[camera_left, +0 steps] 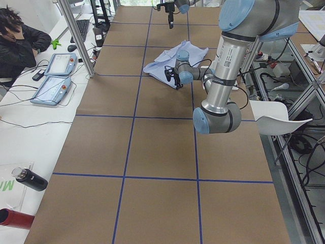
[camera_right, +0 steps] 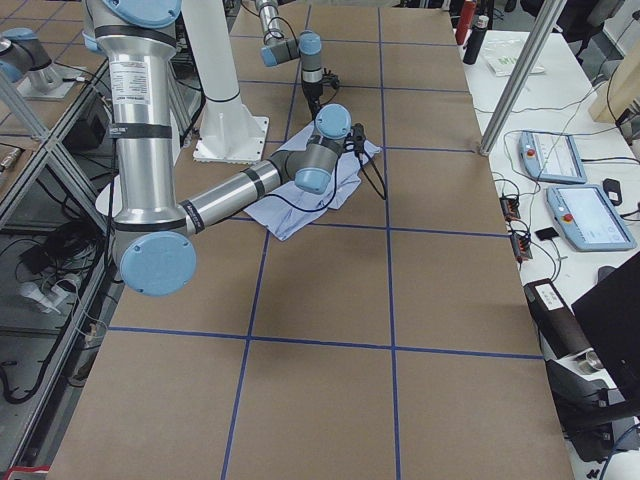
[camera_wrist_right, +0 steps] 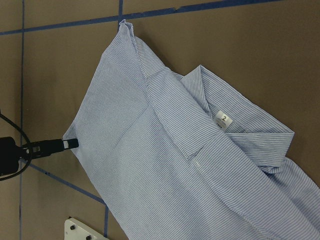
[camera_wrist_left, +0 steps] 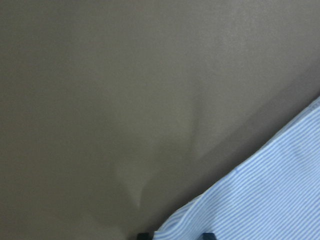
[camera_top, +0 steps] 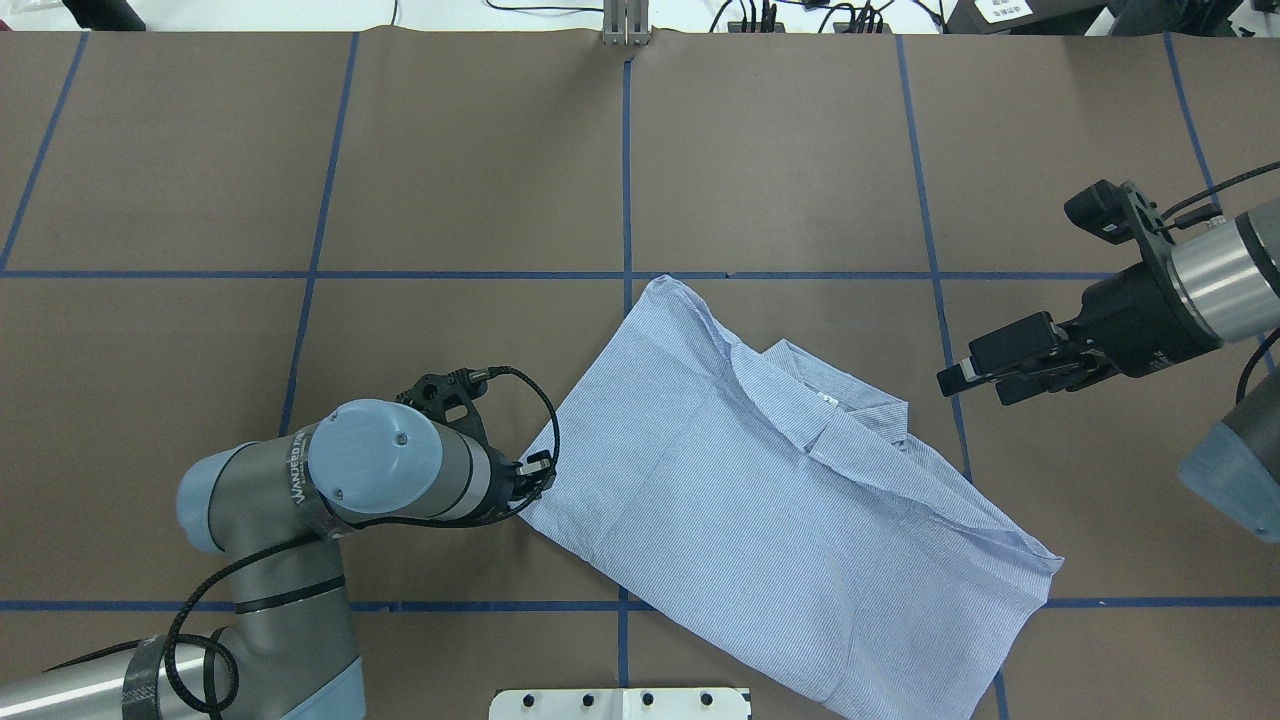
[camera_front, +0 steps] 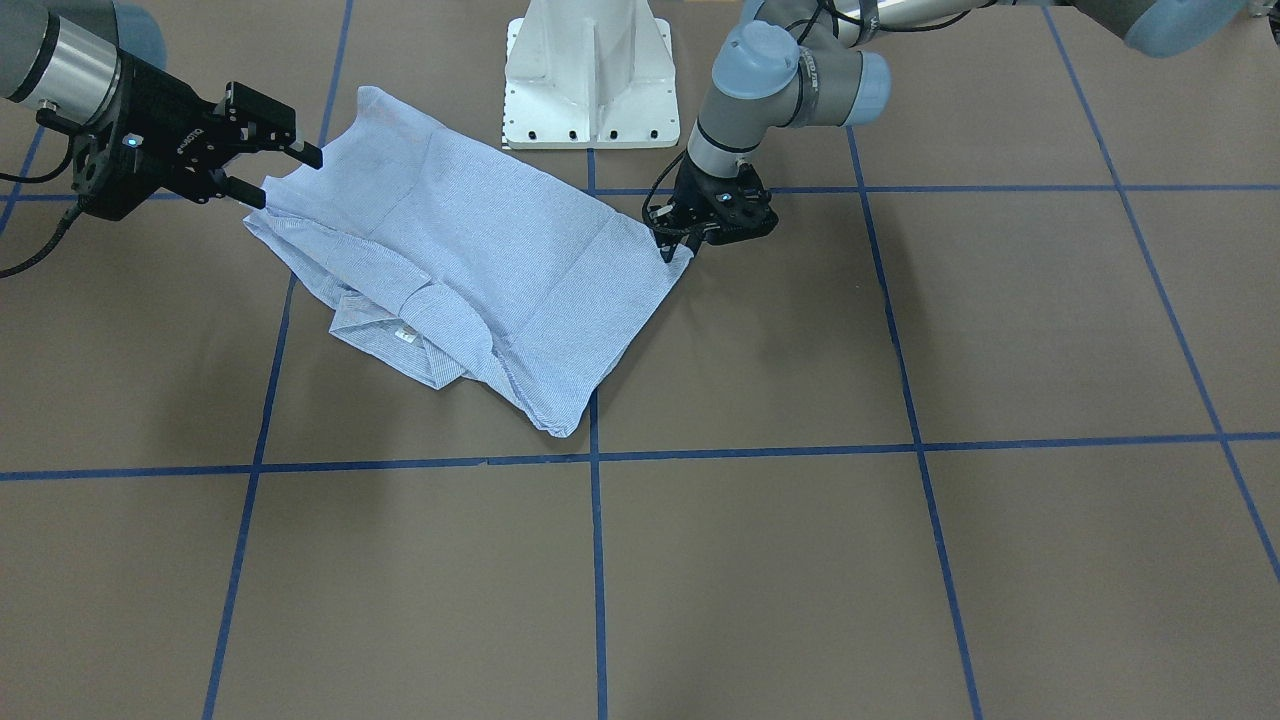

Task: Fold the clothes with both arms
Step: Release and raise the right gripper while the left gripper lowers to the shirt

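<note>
The shirt lies slanted and the left gripper's fingers straddle the shirt's side corner, so the left gripper needs to pinch the corner's tip [camera_front: 687, 256] and swing the shirt square.
The striped light blue shirt [camera_front: 470, 270] lies folded on the brown table, collar and size label up; it also shows in the overhead view [camera_top: 780, 520] and the right wrist view [camera_wrist_right: 175, 150]. My left gripper [camera_front: 685, 248] is low at the shirt's side corner and is open around that corner, not yet shut; it also shows in the overhead view [camera_top: 535, 475]. In the left wrist view the striped cloth [camera_wrist_left: 260, 200] runs between the dark fingertips [camera_wrist_left: 144, 235]. My right gripper [camera_front: 285, 175] is open and empty, raised beside the collar end; in the overhead view [camera_top: 975, 380] it is apart from the cloth.
The white pedestal base [camera_front: 590, 80] stands just behind the shirt. Blue tape lines [camera_front: 600, 455] grid the table. An operator [camera_left: 20, 43] sits at a side bench with tablets [camera_left: 53, 81]. Bottles [camera_left: 28, 180] stand at that bench's end.
</note>
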Robot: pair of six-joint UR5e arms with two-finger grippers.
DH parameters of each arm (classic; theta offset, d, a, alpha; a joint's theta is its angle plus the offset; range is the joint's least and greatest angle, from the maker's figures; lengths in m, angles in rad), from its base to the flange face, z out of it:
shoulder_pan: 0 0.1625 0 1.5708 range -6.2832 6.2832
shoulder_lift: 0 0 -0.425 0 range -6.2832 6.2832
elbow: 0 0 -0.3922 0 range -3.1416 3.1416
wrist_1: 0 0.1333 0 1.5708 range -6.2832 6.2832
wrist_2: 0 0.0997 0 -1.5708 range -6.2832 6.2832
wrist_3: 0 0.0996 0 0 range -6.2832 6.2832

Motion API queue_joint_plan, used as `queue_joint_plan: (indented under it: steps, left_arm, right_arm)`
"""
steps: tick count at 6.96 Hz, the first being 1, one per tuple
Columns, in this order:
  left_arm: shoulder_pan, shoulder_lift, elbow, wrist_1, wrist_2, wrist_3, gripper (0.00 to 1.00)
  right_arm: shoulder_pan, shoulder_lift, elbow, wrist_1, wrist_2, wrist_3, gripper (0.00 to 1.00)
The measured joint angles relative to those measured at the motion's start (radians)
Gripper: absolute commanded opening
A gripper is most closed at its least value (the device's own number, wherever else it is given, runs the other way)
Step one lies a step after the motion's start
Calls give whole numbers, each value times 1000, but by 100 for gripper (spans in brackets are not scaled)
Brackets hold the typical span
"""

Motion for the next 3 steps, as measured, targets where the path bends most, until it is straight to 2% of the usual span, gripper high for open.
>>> queue_joint_plan:
  steps: [1, 2, 3]
  left_arm:
    - [0, -1, -21, 32, -1, 1, 20]
    - [1, 0, -42, 59, -2, 1, 0]
    - [2, 0, -51, 76, -2, 1, 0]
  right_arm:
    - [0, 1, -1, 0, 0, 0, 100]
    - [-1, 3, -3, -1, 0, 1, 100]
    - [-1, 9, -6, -3, 0, 3, 100]
